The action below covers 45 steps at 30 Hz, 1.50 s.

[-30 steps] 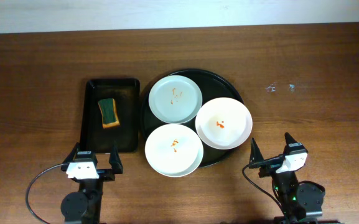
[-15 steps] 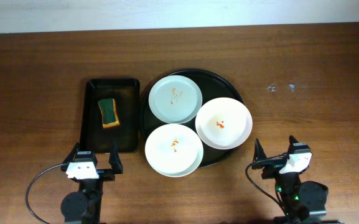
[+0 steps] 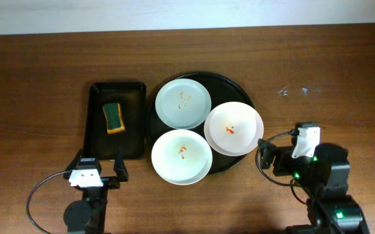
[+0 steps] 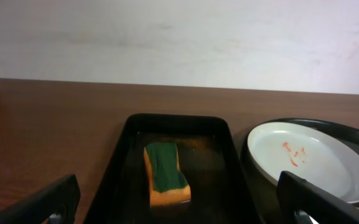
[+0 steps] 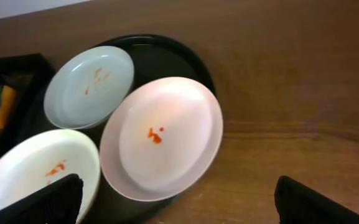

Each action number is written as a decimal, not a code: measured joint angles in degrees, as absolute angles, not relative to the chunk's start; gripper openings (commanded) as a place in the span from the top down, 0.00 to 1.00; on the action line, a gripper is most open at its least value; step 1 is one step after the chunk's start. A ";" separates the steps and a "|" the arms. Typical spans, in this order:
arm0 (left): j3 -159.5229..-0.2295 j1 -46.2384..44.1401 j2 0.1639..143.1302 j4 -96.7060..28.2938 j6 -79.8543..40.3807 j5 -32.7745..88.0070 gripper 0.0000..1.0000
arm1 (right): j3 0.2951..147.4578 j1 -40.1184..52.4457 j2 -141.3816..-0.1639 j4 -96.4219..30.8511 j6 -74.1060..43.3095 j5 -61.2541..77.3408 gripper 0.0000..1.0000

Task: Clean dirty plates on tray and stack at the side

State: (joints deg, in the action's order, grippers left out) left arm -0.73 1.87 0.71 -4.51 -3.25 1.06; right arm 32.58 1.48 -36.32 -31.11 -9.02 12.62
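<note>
The sponge's far half (image 3: 111, 112) (image 4: 162, 160) in the rectangular black tray is next for my left gripper to close on, leaving the sponge's orange near end free.
Three plates lie on the round black tray (image 3: 229, 84), each with small orange-red smears: a pale grey one (image 3: 183, 103) at the back, a white one (image 3: 233, 129) at the right, and a white one (image 3: 182, 156) at the front. The right wrist view shows the same three: grey (image 5: 91, 86), right (image 5: 163, 137), front (image 5: 36, 168). My right gripper (image 3: 265, 158) is open, just right of the tray, pointing at the right plate. At the table's front, my left gripper (image 3: 99, 157) is open and empty, facing the smaller tray.
A green and orange sponge (image 3: 113, 117) lies in a rectangular black tray (image 3: 132, 130) left of the round tray. It also appears ahead of my left gripper (image 4: 182, 208) as the sponge (image 4: 165, 174). Bare wood spreads to the right (image 3: 330, 78).
My right arm has lifted and swung left toward the round tray, jaws still open. The left arm, plates and sponge have not moved.
</note>
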 measured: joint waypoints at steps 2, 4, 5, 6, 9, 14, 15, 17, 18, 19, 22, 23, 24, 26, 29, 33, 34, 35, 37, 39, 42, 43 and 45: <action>-0.73 1.87 0.69 -4.54 -3.25 1.06 0.01 | 35.00 1.48 -40.07 -31.18 -9.06 14.24 0.01; -0.73 1.87 0.69 -4.58 -3.25 1.06 0.01 | 35.42 1.48 -41.32 -31.27 -9.06 14.94 0.01; -0.86 1.87 0.69 -5.15 -3.25 1.04 0.01 | 35.46 1.48 -41.32 -31.29 -9.08 15.11 0.01; -1.30 1.87 0.69 -6.26 -3.25 1.02 0.01 | 35.46 1.48 -41.32 -31.27 -9.08 15.16 0.01; -5.50 1.87 2.85 -14.04 -3.25 1.06 0.01 | 35.48 1.48 -41.32 -31.31 -9.06 15.20 0.00; -22.00 1.87 24.08 -18.24 -3.25 1.19 0.01 | 35.79 1.48 -46.89 -31.29 -9.15 16.71 0.04; -27.94 1.85 30.96 -21.76 -3.27 1.26 0.01 | 35.79 1.48 -47.13 -31.33 -9.15 16.99 0.04; -39.20 1.91 43.68 -30.46 -3.25 1.26 0.01 | 36.88 1.48 -47.62 -35.11 -9.08 17.06 0.03; -43.42 1.89 47.92 -33.41 -3.27 1.37 0.01 | 38.39 1.48 -48.47 -37.12 -8.82 17.06 0.01; -50.13 1.91 54.59 -36.93 -3.25 1.43 0.01 | 41.28 1.48 -50.35 -40.60 -8.67 16.99 0.01; -56.45 1.96 61.06 -39.81 -3.25 1.45 0.01 | 50.70 1.48 -57.91 -48.73 -8.08 16.80 0.01; -56.95 1.96 62.11 -39.70 -3.25 1.45 0.01 | 52.56 1.48 -60.10 -49.32 -7.90 16.80 0.01; -56.97 1.96 62.65 -39.81 -3.25 1.45 0.01 | 53.10 1.48 -60.60 -49.15 -7.73 16.80 0.01; -56.97 1.96 62.70 -39.81 -3.25 1.45 0.01 | 53.28 1.48 -60.60 -47.81 -7.68 16.80 0.02; -56.97 1.96 62.70 -39.81 -3.25 1.45 0.01 | 53.28 1.48 -60.60 -47.83 -7.62 16.80 0.01; -56.97 1.96 62.70 -39.81 -3.25 1.45 0.01 | 53.34 1.48 -61.08 -47.83 -8.64 14.92 0.14; -56.97 1.96 62.70 -39.79 -3.25 1.45 0.01 | 53.47 1.48 -62.83 -47.77 -9.19 14.11 0.23; -56.99 1.96 62.92 -39.81 -3.25 1.45 0.01 | 53.58 1.48 -68.62 -46.63 -11.16 11.86 0.36; -57.01 1.96 64.23 -39.75 -3.25 1.45 0.01 | 53.58 1.48 -73.19 -44.49 -12.40 10.94 0.50; -57.04 1.96 66.24 -39.79 -3.25 1.45 0.01 | 53.74 1.48 -79.88 -42.17 -13.43 10.31 0.55; -57.04 1.96 66.92 -39.81 -3.25 1.45 0.01 | 53.74 1.48 -87.24 -39.55 -13.85 10.11 0.64; -57.04 1.96 66.96 -39.83 -3.25 1.45 0.01 | 53.76 1.48 -89.32 -38.30 -14.81 10.11 0.67; -57.04 1.96 66.98 -39.79 -3.25 1.45 0.01 | 53.80 1.48 -92.40 -36.95 -16.08 10.13 0.73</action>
State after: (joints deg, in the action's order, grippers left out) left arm -57.04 1.96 66.98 -39.79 -3.25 1.45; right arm 53.80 1.48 -92.40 -36.95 -16.08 10.13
